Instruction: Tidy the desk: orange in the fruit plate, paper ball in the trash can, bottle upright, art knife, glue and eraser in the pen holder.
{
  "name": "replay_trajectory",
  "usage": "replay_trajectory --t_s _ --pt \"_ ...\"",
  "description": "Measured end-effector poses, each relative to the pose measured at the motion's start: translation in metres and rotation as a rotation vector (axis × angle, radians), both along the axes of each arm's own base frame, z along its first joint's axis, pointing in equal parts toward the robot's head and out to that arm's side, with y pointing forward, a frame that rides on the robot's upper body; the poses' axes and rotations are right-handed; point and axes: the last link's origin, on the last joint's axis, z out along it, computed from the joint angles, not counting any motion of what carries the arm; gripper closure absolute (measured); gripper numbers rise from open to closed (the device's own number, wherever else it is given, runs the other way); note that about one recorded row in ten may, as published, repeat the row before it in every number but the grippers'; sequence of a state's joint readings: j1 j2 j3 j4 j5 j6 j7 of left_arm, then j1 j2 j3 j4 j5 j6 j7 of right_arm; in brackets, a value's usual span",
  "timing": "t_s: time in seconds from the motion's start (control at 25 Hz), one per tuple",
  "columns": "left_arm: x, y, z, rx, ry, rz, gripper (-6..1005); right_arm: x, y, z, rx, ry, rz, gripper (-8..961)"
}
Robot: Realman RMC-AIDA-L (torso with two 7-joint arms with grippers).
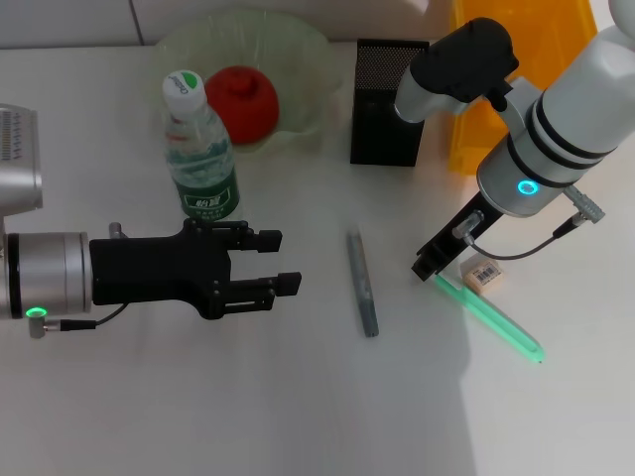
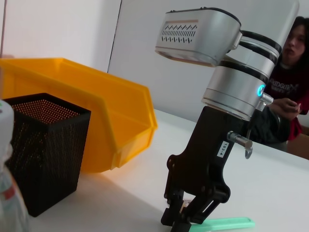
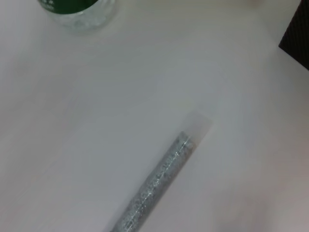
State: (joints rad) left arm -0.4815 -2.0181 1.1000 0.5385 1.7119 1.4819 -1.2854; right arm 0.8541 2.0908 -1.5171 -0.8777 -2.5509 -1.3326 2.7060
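Observation:
I need to use my right gripper to set the green art knife down inside the black mesh pen holder, on its trash can side (image 1: 417,66).
The orange (image 1: 241,99) lies in the pale green fruit plate (image 1: 303,50) at the back. Just in front of the plate the bottle (image 1: 200,149) stands upright. My left gripper (image 1: 278,261) hovers open and empty right below the bottle. The grey glue lies flat mid-table. My right gripper (image 1: 430,266) is down at the far left end of the green art knife, which lies on the table, with the eraser (image 1: 483,274) beside it. The black mesh pen holder (image 1: 387,99) stands next to the yellow trash can (image 1: 474,139). The paper ball is out of view.
In the left wrist view the pen holder (image 2: 46,145) and trash can (image 2: 106,116) stand side by side behind my right gripper (image 2: 181,220) and the art knife. A person (image 2: 289,72) sits beyond the table. The right wrist view shows the glue.

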Motion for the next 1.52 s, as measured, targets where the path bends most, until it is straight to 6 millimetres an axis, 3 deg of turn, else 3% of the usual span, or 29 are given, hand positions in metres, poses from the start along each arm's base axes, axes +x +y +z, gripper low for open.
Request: replay_trajectory --t_s 0.36,0.56,0.8,0.84,0.88,1.04,1.12,1.36,1.52 --pt "-0.001 0.001 -0.001 0.009 0.005 0.005 381 -0.004 0.001 0.002 0.013 0.019 0.013 771" --pt "-0.001 0.001 0.0 0.01 0.001 0.004 381 -0.015 -0.001 0.017 0.049 0.086 0.052 773" --pt "0.001 0.001 0.0 0.007 -0.001 0.001 382 -0.03 -0.005 0.055 0.158 0.167 0.116 772" --pt "0.001 0.001 0.0 0.006 -0.002 0.0 382 -0.034 -0.006 0.07 0.211 0.192 0.142 772" --pt "0.001 0.001 0.0 0.006 -0.002 0.0 382 -0.034 -0.006 0.07 0.211 0.192 0.142 772" --pt "0.002 0.002 0.0 0.004 -0.003 0.0 382 -0.043 -0.006 0.108 0.346 0.252 0.204 773" --pt "0.002 0.002 0.0 0.003 -0.003 0.0 382 -0.044 -0.006 0.114 0.369 0.275 0.213 773" --pt "0.003 0.003 0.0 0.003 -0.004 -0.003 382 -0.054 0.009 0.146 0.508 0.537 0.291 772" --pt "0.004 0.003 0.0 0.003 -0.004 -0.003 382 -0.044 0.03 0.159 0.653 0.743 0.318 772"
